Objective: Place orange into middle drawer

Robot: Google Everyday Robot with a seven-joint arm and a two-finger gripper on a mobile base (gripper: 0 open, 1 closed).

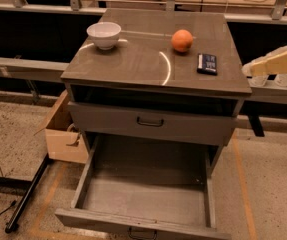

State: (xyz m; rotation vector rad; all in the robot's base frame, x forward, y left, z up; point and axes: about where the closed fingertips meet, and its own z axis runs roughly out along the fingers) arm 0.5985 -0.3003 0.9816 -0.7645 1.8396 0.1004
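Next, my gripper goes to the orange on the grey cabinet top and grabs the orange's side [189, 43] towards the dark packet.
The orange [182, 40] sits on the grey cabinet top [143, 59], right of centre towards the back. The middle drawer [148, 196] is pulled out wide open below, with its flat grey floor bare and a dark handle on its front edge. My gripper [249, 69], cream-coloured, hangs in the air off the cabinet's right edge. It points left at about the height of the top, well to the right of the orange and apart from it.
A white bowl [104, 34] stands at the back left of the top, and a dark flat packet [207, 63] lies right of the orange. A shut drawer front [150, 124] with a black bar handle sits above the open drawer. A cardboard box [63, 134] stands left of the cabinet.
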